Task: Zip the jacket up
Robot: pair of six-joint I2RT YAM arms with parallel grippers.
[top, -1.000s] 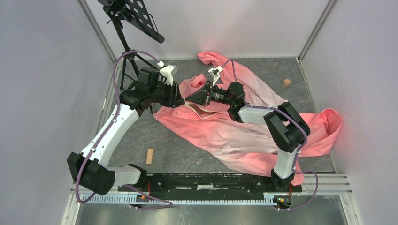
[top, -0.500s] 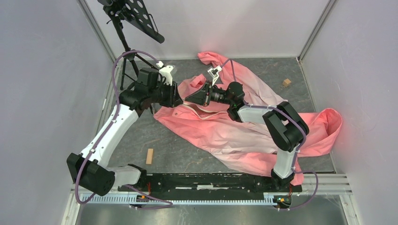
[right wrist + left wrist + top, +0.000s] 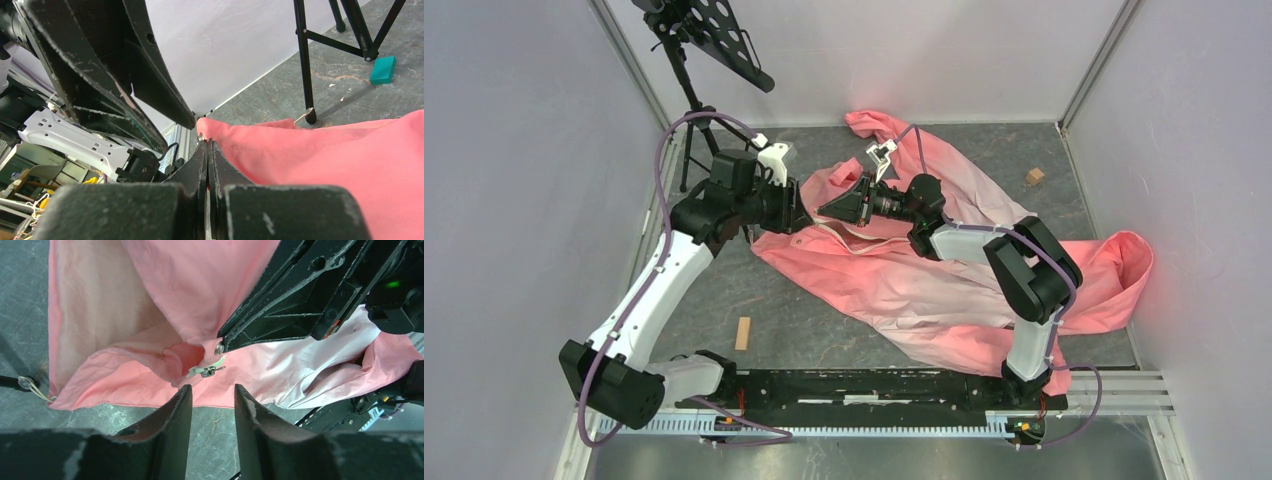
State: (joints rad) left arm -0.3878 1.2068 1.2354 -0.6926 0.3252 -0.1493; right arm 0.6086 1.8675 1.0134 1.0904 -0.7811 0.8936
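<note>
The zipper slider hangs beyond the open fingers of the left gripper, so that gripper should move closer and pinch the jacket's raised edge (image 3: 209,351) before the right gripper opens.
The salmon pink jacket (image 3: 894,285) lies spread across the table, fading whitish in the middle. My right gripper (image 3: 823,213) is shut on a raised edge of the jacket by the zipper; in the right wrist view its jaws (image 3: 206,146) pinch the pink fabric (image 3: 320,155). My left gripper (image 3: 804,214) is open and faces it, a short gap away. In the left wrist view the metal zipper slider (image 3: 207,371) hangs just beyond my open left gripper (image 3: 212,388), under the tip of the right gripper (image 3: 280,305). The rest of the zipper shows as a pale line along the jacket's opening.
A black tripod stand (image 3: 694,90) stands at the back left, its leg (image 3: 304,60) close to the jacket edge. A teal block (image 3: 383,70) lies by it. A wooden block (image 3: 743,333) lies front left, a smaller one (image 3: 1034,177) back right. Walls enclose three sides.
My left arm has shifted slightly left and its gripper has drawn back a little from the right gripper. The right gripper stays shut on the jacket edge.
</note>
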